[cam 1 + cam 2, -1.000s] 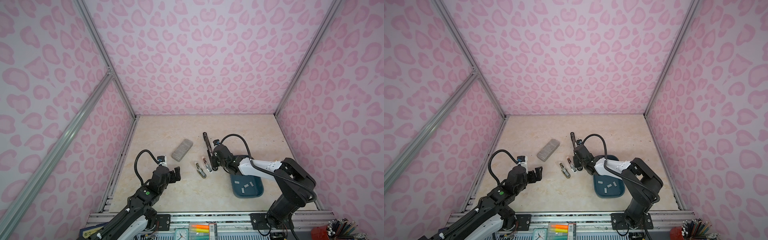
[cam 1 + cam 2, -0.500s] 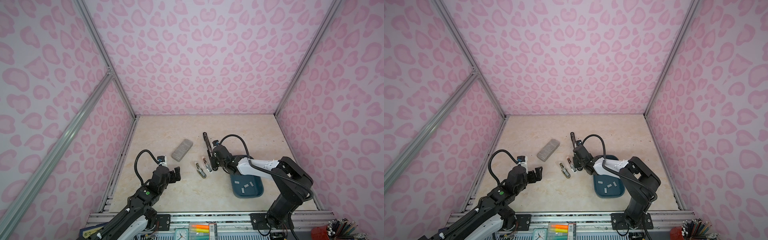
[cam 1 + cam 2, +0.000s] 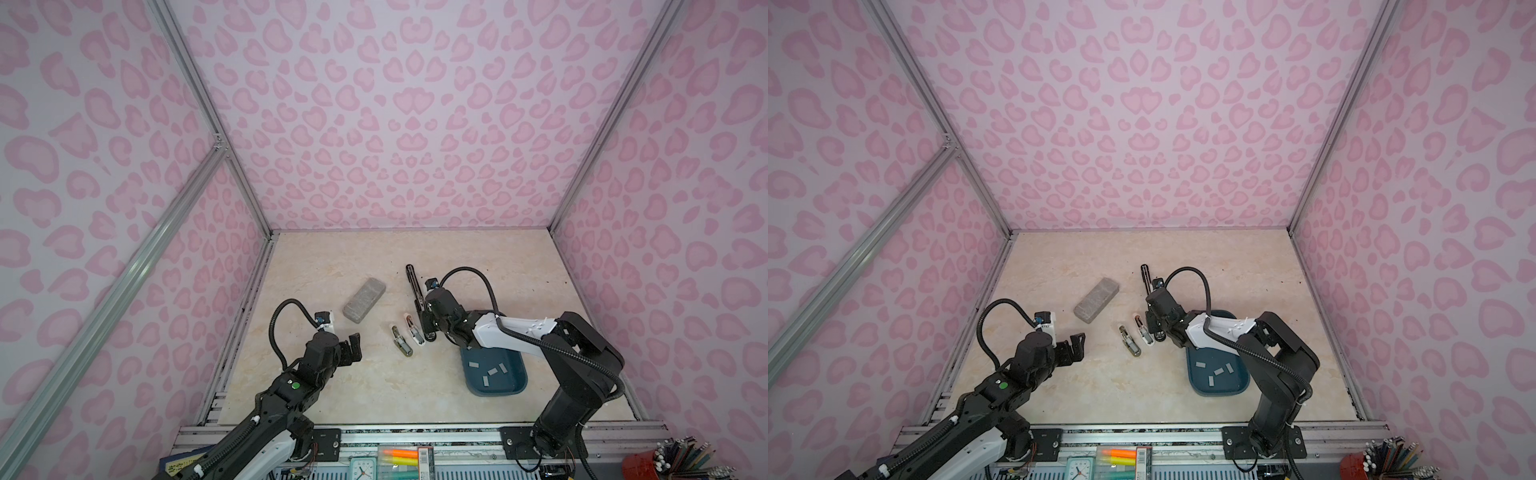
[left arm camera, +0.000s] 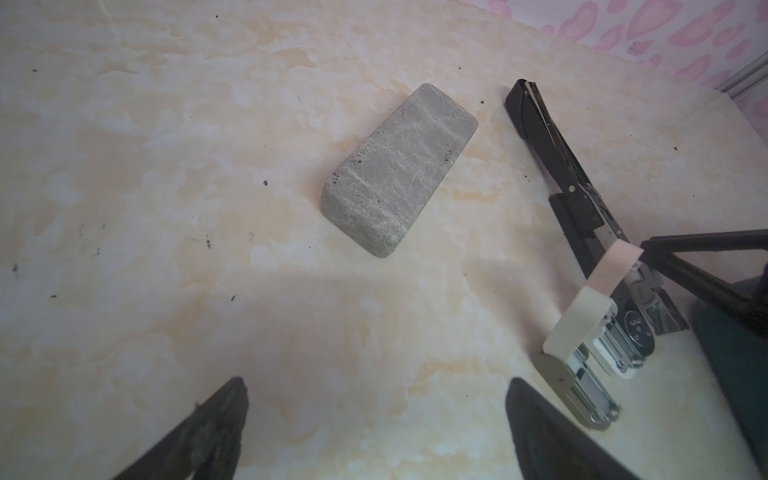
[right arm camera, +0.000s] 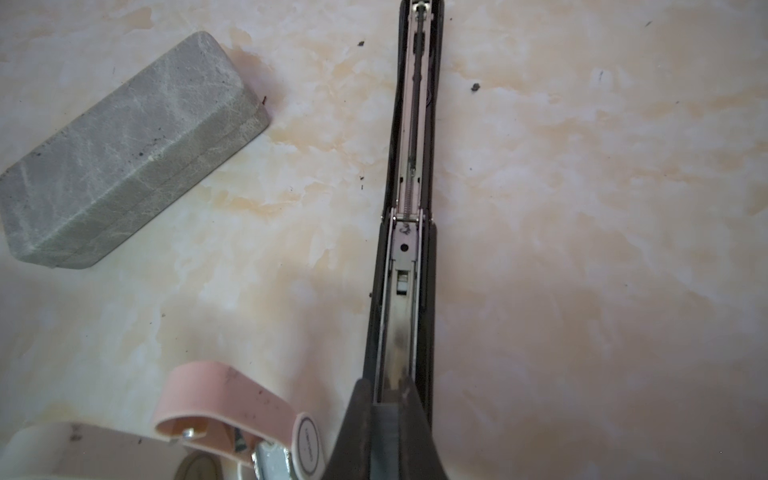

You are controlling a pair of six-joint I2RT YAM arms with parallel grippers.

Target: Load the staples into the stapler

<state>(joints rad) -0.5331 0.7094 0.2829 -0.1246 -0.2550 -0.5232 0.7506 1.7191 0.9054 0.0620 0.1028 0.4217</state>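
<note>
Next, I let go of the silver strip of staples, now held at the channel's near end, with my right gripper in the near half of the black stapler's metal channel (image 3: 429, 324) (image 5: 385, 436).
The black stapler (image 3: 415, 286) (image 3: 1145, 275) lies opened out flat on the table, its metal channel (image 5: 405, 291) facing up. My right gripper (image 3: 429, 333) (image 3: 1157, 332) (image 5: 388, 399) is shut on a grey strip of staples (image 5: 386, 432), held at the near end of that channel and in line with it. More staples (image 3: 492, 371) (image 3: 1219, 371) lie loose in the blue tray (image 3: 515, 386). My left gripper (image 3: 355, 345) (image 3: 1077, 345) (image 4: 374, 386) hangs open and empty over bare table, left of the stapler (image 4: 552, 137).
A big grey speckled block (image 3: 364, 300) (image 3: 1096, 300) (image 4: 399, 170) (image 5: 124, 153) lies left of the stapler. Two small staplers, one grey (image 3: 402, 341) and one white and pink (image 3: 414, 331) (image 5: 232, 403), lie between the arms. Pink walls close in three sides.
The right arm's elbow has shifted slightly to the left while its gripper stays at the stapler. The left arm has not moved.
</note>
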